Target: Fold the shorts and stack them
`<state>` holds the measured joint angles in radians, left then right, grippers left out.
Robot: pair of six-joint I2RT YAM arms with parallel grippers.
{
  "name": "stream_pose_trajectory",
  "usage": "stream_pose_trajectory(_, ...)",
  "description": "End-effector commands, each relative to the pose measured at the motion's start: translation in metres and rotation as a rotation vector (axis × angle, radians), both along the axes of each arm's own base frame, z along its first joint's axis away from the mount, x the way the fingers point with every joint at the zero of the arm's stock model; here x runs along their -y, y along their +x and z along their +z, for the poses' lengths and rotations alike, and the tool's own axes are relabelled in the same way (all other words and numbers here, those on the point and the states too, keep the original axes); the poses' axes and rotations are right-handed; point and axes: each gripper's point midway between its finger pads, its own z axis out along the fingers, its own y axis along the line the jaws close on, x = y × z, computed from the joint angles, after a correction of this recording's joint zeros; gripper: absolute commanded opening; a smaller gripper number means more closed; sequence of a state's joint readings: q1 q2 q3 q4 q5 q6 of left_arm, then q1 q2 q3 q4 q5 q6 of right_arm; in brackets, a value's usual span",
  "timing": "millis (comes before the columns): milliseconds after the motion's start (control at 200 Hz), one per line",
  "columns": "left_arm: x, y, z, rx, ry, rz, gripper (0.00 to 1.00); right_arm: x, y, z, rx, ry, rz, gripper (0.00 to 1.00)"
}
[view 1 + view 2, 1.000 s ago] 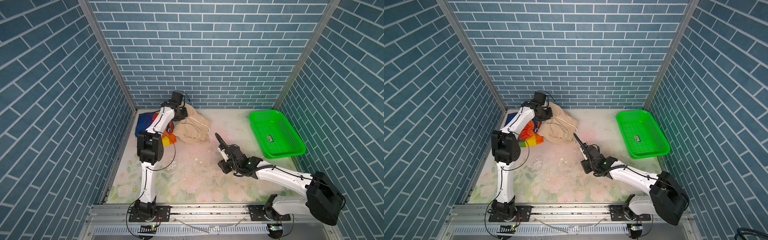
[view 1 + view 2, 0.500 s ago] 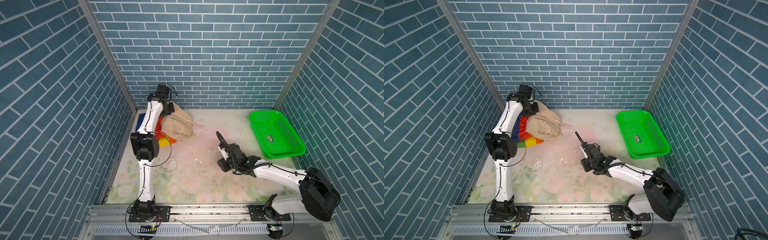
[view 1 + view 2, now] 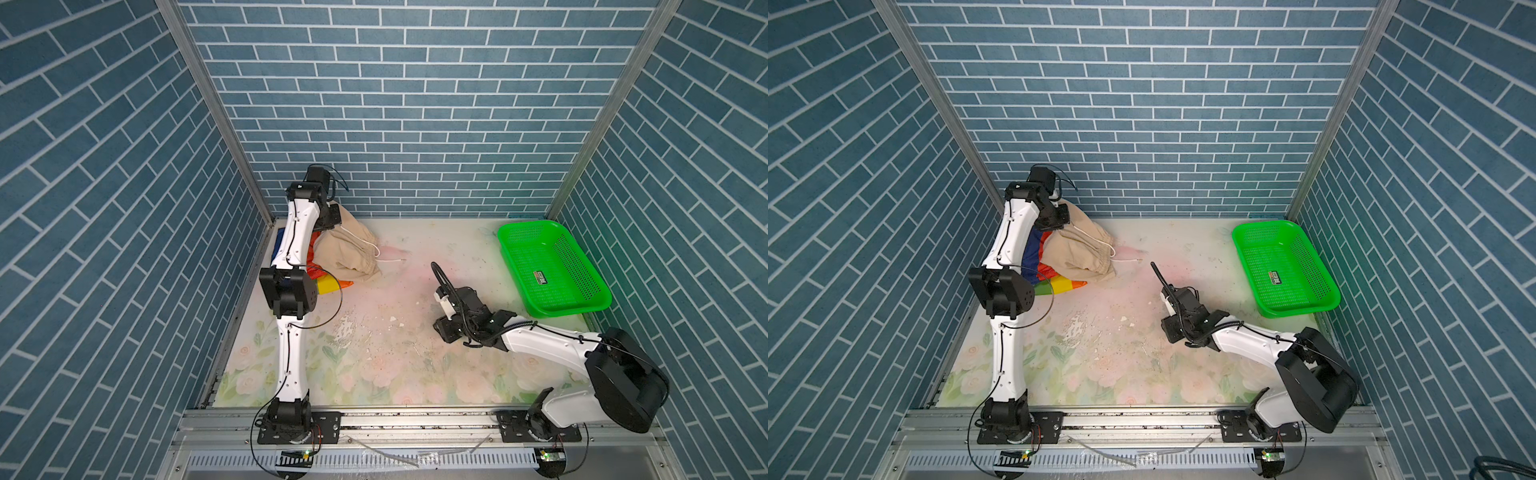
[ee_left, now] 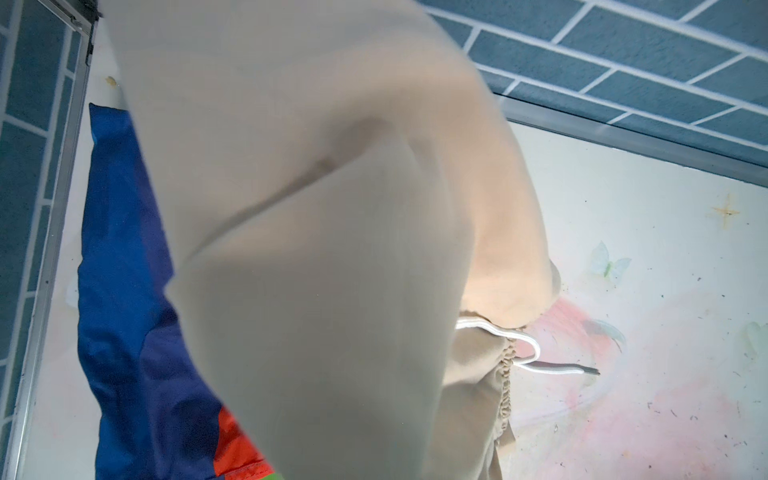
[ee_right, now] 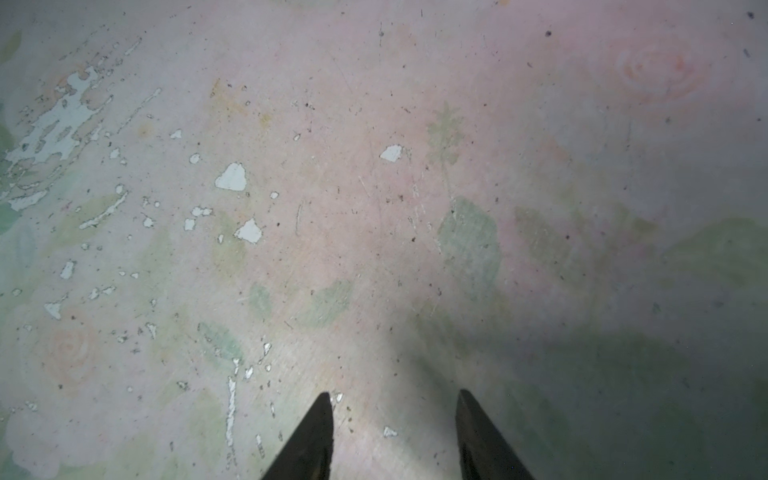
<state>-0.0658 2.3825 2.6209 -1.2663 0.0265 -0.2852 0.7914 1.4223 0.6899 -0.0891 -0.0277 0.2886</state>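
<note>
Next, I lay the beige shorts on top of the rainbow-striped shorts [image 3: 315, 257] near the back wall with my left gripper.
The beige shorts [image 3: 349, 253] hang bunched from my left gripper [image 3: 332, 217], which is shut on their upper edge near the back left corner. Their lower part rests on the table, and the white drawstring [image 3: 386, 259] trails to the right. In the left wrist view the beige shorts [image 4: 332, 249] fill the frame and hide the jaws. The rainbow-striped shorts [image 3: 328, 284] lie underneath and to the left, mostly covered by my left arm and the beige fabric. My right gripper [image 5: 395, 397] is open over bare table, right of centre, holding nothing.
A green perforated basket [image 3: 565, 309] stands at the back right with nothing in it. The floral table cover [image 3: 374, 357] has chipped white patches at its centre. Blue brick walls close in the left, back and right sides.
My left arm has swung back and to the left, dragging the beige shorts over the rainbow-striped shorts. My right gripper has barely moved.
</note>
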Motion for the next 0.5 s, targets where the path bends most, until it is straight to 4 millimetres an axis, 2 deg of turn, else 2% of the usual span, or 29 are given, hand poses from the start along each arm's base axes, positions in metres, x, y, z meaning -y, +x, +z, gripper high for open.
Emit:
stream_pose_trajectory(0,-0.011,-0.003,0.020,0.029,0.008,0.002,0.00,0.001,-0.001,-0.009,-0.028,0.012,-0.017,0.49)
stream_pose_trajectory(195,-0.029,-0.009,0.044,0.072,-0.023,0.045,0.00,0.002,-0.002,-0.013,-0.040,0.013,-0.024,0.49)
stream_pose_trajectory(250,-0.037,-0.011,0.044,0.069,-0.016,0.057,0.00,0.002,-0.002,-0.013,-0.043,0.017,-0.025,0.49)
stream_pose_trajectory(315,-0.045,-0.015,0.036,0.040,-0.010,0.071,0.00,0.001,-0.002,-0.014,-0.047,0.019,-0.022,0.49)
stream_pose_trajectory(410,-0.062,-0.022,0.011,-0.014,0.001,0.101,0.00,-0.001,-0.001,-0.015,-0.050,0.019,-0.022,0.49)
stream_pose_trajectory(495,-0.087,-0.025,-0.008,-0.030,-0.004,0.154,0.00,0.000,0.000,-0.014,-0.052,0.022,-0.026,0.48)
